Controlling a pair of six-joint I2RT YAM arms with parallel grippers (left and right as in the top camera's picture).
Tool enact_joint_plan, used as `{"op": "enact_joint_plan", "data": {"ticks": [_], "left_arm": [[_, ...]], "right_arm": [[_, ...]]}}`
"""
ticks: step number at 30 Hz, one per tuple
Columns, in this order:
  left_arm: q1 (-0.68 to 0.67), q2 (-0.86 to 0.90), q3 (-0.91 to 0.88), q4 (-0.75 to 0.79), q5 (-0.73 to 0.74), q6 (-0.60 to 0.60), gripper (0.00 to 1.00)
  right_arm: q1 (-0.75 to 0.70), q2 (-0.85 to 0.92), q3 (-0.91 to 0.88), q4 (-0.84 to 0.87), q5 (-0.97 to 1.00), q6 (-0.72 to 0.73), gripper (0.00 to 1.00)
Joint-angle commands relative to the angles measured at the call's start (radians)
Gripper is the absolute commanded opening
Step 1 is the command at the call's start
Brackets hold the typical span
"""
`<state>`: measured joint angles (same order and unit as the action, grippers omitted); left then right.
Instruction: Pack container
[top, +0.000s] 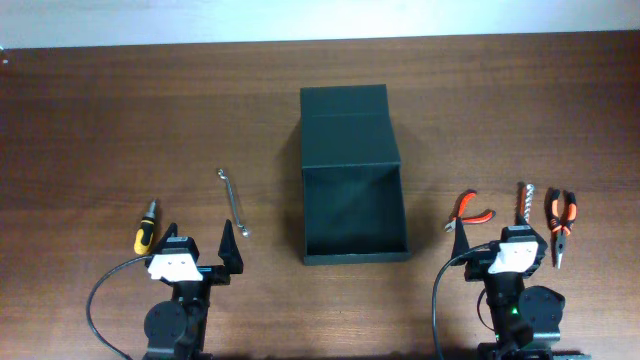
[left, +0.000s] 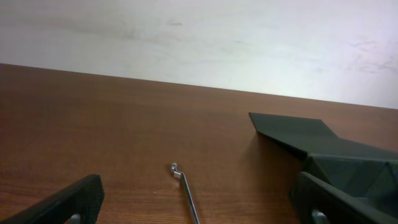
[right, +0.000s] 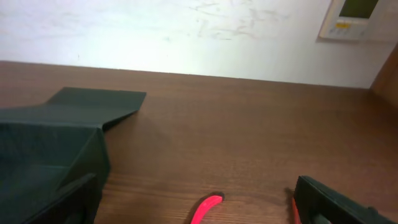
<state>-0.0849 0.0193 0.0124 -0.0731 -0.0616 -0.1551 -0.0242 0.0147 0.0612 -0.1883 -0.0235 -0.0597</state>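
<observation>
The robot's right gripper will next move to the far handle of the red pliers (top: 462, 207), the one closer to the container, and close around the middle of that handle.
The container (top: 354, 212) is a dark green-black box standing open at the table's middle, its lid (top: 345, 115) folded back behind it. The box looks empty. My left gripper (top: 200, 247) is open and empty near the front edge, left of the box. A silver wrench (top: 234, 201) lies just ahead of it and shows between the fingers in the left wrist view (left: 186, 194). My right gripper (top: 510, 238) is open and empty, right of the box. Red pliers (top: 470, 210) lie ahead of it; one red handle (right: 206, 208) shows in the right wrist view.
A yellow-handled screwdriver (top: 146, 226) lies left of the left gripper. A corkscrew (top: 524, 203) and orange-black pliers (top: 560, 222) lie at the right. The container shows at the right in the left wrist view (left: 339, 152) and at the left in the right wrist view (right: 53, 134).
</observation>
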Motion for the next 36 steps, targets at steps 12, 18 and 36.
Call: {"op": "enact_joint_plan", "data": {"ticks": [12,18,36], "left_arm": [[-0.004,0.147,0.306,-0.214,0.054,-0.124,0.99],[-0.004,0.436,0.599,-0.386,0.057,-0.052,0.99],[-0.004,1.149,1.243,-0.886,0.130,0.119,0.99]], "right_arm": [[0.004,0.166,0.275,-0.176,0.002,0.129,0.99],[0.003,0.499,0.608,-0.475,0.002,0.129,0.99],[0.002,1.221,1.216,-0.971,-0.022,0.306,0.99]]}}
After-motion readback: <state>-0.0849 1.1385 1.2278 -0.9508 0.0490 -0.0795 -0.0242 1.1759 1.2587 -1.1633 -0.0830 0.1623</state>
